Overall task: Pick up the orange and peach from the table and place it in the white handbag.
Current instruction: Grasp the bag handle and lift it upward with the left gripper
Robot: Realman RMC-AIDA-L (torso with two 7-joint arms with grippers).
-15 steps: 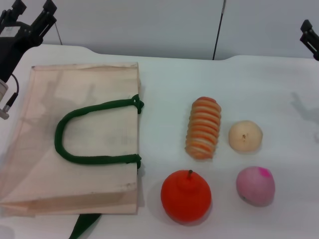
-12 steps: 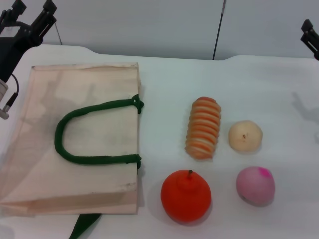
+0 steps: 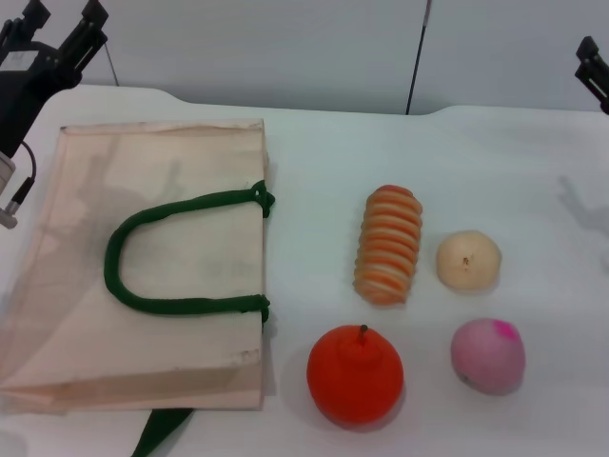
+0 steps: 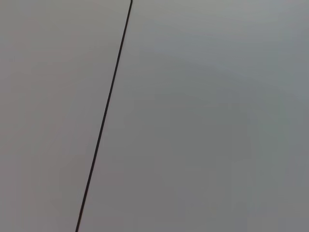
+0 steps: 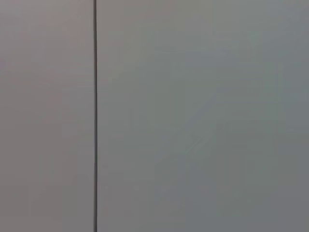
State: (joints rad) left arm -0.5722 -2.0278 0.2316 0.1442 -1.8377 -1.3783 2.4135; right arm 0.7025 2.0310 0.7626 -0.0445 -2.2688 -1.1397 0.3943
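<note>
Next, I close my left gripper on the far bend of the dark green handle (image 3: 127,227), which is lying on top of the white handbag.
The orange (image 3: 355,374) sits near the table's front edge, right of the white handbag (image 3: 143,267). The bag lies flat on the left, and its dark green handles (image 3: 171,257) loop over it. The dusty-pink peach (image 3: 487,355) rests to the right of the orange. My left gripper (image 3: 62,24) hangs high at the far left corner, above the bag's back edge, open and holding nothing. My right gripper (image 3: 592,69) shows only as a dark piece at the far right edge, well away from the fruit. Both wrist views show only a grey wall with a dark seam.
An orange-and-cream striped roll (image 3: 388,244) lies behind the orange, with a pale yellow-beige ball (image 3: 468,259) to its right. A second green handle (image 3: 162,430) pokes out under the bag's front edge. The white table (image 3: 314,171) ends at a grey wall behind.
</note>
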